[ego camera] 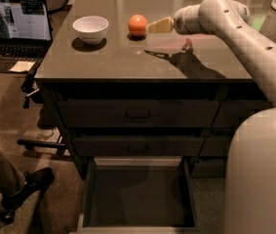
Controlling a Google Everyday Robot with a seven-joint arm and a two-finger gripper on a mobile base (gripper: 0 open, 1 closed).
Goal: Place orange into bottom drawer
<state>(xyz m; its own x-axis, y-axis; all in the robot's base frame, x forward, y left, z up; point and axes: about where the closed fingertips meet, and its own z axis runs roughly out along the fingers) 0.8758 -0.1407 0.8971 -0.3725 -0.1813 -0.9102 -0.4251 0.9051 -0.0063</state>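
Note:
The robot's gripper needs to close on the lower near side of the orange [136,30], beside the white bowl.
The orange [137,24] sits on the dark counter top [128,57], to the right of the white bowl. My gripper [157,26] reaches in from the right, raised well above the counter, and its tip is higher than the orange and to its right. It does not touch the orange. The bottom drawer [137,196] stands pulled open below, under the two closed drawers with pull handles. Its dark floor is bare.
A white bowl [90,28] stands left of the orange. An open laptop [13,26] sits on a lower surface at far left. A person's leg and shoe [10,184] are on the floor left of the open drawer. My arm [254,43] fills the right side.

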